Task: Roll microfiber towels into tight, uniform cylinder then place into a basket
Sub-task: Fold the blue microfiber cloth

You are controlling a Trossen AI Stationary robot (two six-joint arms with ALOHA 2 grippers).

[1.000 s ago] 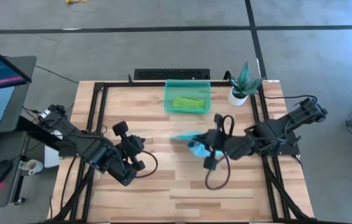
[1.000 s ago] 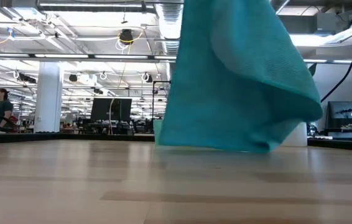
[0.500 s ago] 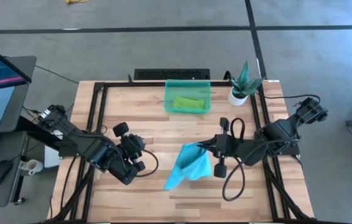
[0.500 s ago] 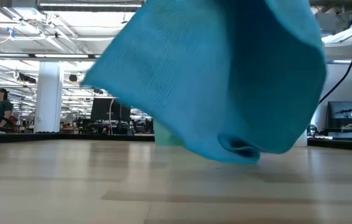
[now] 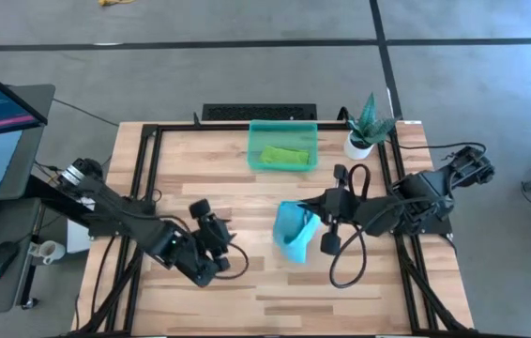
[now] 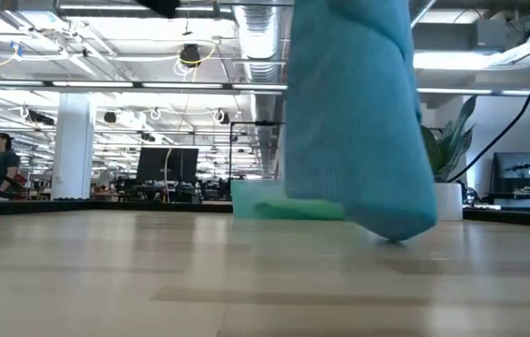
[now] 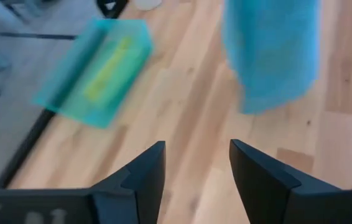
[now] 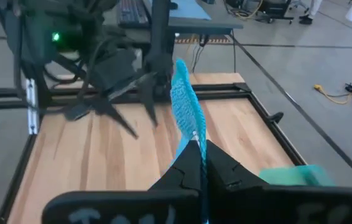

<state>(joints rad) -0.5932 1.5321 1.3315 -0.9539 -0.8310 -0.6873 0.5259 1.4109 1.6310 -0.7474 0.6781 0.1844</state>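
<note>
Next, my left gripper grips the blue towel's loose lower corner (image 5: 297, 258) below my right gripper.
The light turquoise blue towel (image 5: 294, 232) hangs in a narrow fold below my right gripper (image 5: 318, 212), which is shut on it above the table's middle. In the low view the blue towel (image 6: 359, 122) reaches down to just above the tabletop. My left gripper (image 7: 198, 163) stands open and holds nothing, left of the towel and pointing toward it; from above, the left gripper (image 5: 214, 230) is a short way off the cloth. The lime green towel (image 5: 282, 155) lies rolled inside the teal basket (image 5: 254, 148) at the far edge. My right gripper pinches the blue towel's upper edge (image 8: 194, 144) between its two shut fingers, coming from the table's right side and slanting down. The cloth hangs slack below the fingers, folded on itself. Its lower end (image 6: 396, 225) sits close above the table.
A white pot with a green plant (image 5: 364, 131) stands right of the basket at the far right corner. A black frame (image 5: 148, 164) runs along the table's edges. Bare wood lies in front of both grippers toward the near edge.
My left gripper has opened, sunk and moved toward the near edge and the towel. My right gripper has risen a little with the blue towel. The towel swung out wide toward the near left and has now fallen back into a narrow hanging fold.
</note>
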